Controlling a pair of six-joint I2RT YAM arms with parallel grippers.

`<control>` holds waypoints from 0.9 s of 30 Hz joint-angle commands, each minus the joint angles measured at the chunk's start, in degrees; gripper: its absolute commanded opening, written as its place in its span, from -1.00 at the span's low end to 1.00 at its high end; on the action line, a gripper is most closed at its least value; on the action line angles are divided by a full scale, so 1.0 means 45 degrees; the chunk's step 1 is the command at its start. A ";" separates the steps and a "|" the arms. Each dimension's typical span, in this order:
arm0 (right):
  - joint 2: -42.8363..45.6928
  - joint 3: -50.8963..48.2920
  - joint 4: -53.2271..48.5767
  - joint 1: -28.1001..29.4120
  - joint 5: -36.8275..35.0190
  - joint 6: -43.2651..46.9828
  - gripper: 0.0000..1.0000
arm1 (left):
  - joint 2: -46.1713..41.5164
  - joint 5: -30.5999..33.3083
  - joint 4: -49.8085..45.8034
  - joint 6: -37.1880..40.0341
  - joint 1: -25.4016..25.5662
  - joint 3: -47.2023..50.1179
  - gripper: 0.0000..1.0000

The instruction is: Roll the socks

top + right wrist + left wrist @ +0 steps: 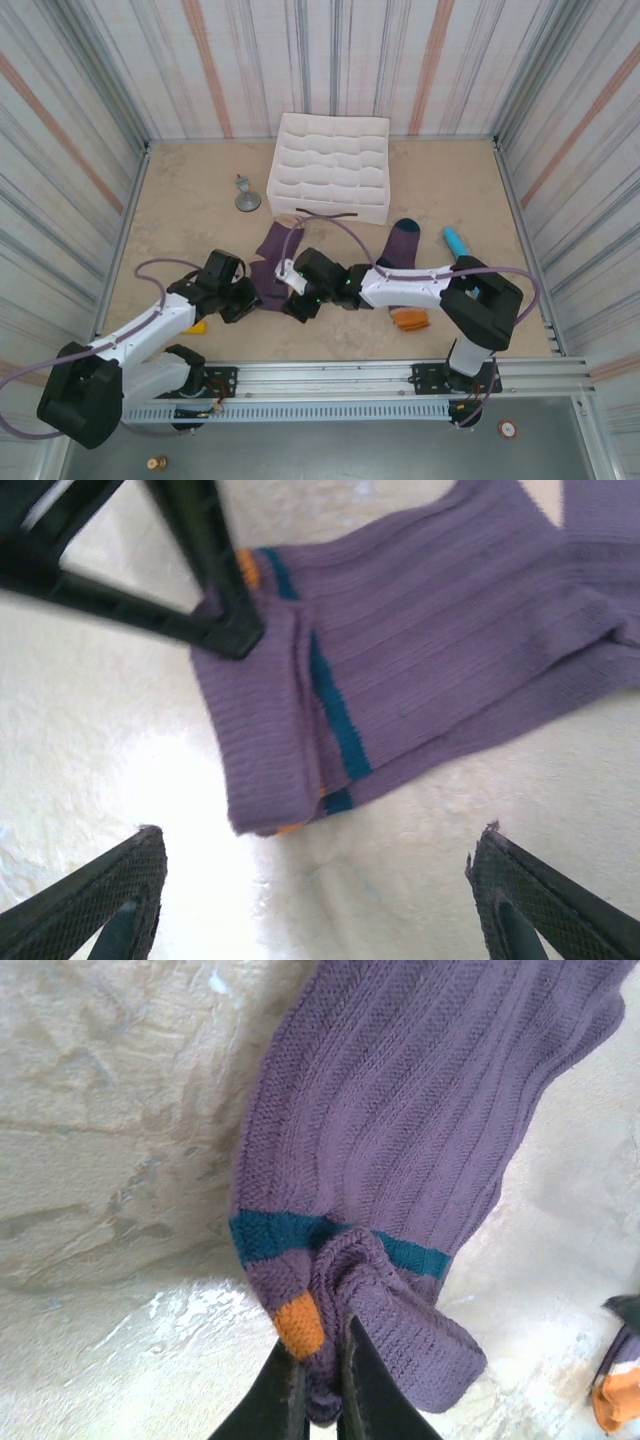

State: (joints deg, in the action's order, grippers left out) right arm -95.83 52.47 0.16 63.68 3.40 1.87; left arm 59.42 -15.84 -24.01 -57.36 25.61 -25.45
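The sock's folded end is pinned at only one corner by my left gripper, so next my right gripper pinches the sock's loose corner [264, 805] and rolls it over the teal stripe.
One purple sock [274, 262] lies flat at the table's middle, with a teal stripe and an orange edge at its near end [300, 1325]. My left gripper [248, 296] [320, 1365] is shut on that folded near end, purple knit pinched between the black fingers [212, 565]. My right gripper [299, 304] [318, 865] hovers open just off the same end of the sock [420, 650], nothing between its fingers. The second sock [401, 243] lies to the right with a dark toe and an orange cuff [410, 320]; the right arm crosses it.
A white compartment tray [331, 166] stands at the back. A grey stand [246, 198] sits left of it. A teal cylinder [455, 240] lies at the right, and a small yellow block [197, 326] sits by the left arm. Striped walls close three sides.
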 commanded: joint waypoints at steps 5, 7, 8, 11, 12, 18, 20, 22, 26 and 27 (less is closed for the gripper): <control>0.0161 -0.1438 0.3601 0.2110 -0.4110 0.3453 0.57 | 0.0879 -0.1840 -0.1616 0.1751 -0.0760 -0.1018 -1.00; -0.0137 -0.1593 0.4408 0.2504 -0.4542 0.4063 0.55 | 0.1104 -0.2116 -0.1648 0.1942 -0.0879 -0.1081 -1.00; -0.0302 -0.1565 0.4588 0.2619 -0.4676 0.4222 0.54 | 0.1186 -0.2210 -0.1639 0.2002 -0.0931 -0.1114 -1.00; -0.0792 -0.1464 0.5281 0.2855 -0.5003 0.4647 0.50 | 0.1378 -0.2494 -0.1663 0.2141 -0.0995 -0.1186 -1.00; -0.0949 -0.1428 0.5518 0.2860 -0.5028 0.4761 0.46 | 0.1411 -0.2585 -0.1665 0.2181 -0.1021 -0.1218 -1.00; -0.2015 -0.1076 0.6218 0.2900 -0.5258 0.5448 0.20 | 0.1495 -0.2810 -0.2011 0.2527 -0.1271 -0.1367 -1.00; -0.2185 -0.1036 0.6291 0.2890 -0.5142 0.5503 0.09 | 0.1486 -0.2956 -0.2009 0.2598 -0.1379 -0.1318 -1.00; -0.2307 -0.0986 0.6214 0.2880 -0.5014 0.5522 0.00 | 0.1505 -0.3023 -0.1989 0.2630 -0.1446 -0.1250 -1.00; -0.2542 -0.0988 0.6226 0.2880 -0.5093 0.5502 -0.10 | 0.1585 -0.3152 -0.1989 0.2764 -0.1521 -0.1274 -1.00; -0.2598 -0.0987 0.6232 0.2884 -0.5135 0.5503 -0.15 | 0.1638 -0.3199 -0.1992 0.2786 -0.1529 -0.1297 -1.00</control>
State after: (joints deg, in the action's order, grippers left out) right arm -106.04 46.39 26.81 76.49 -18.46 25.74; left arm 66.15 -28.45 -31.53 -46.54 19.20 -30.17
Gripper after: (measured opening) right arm 0.442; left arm 0.102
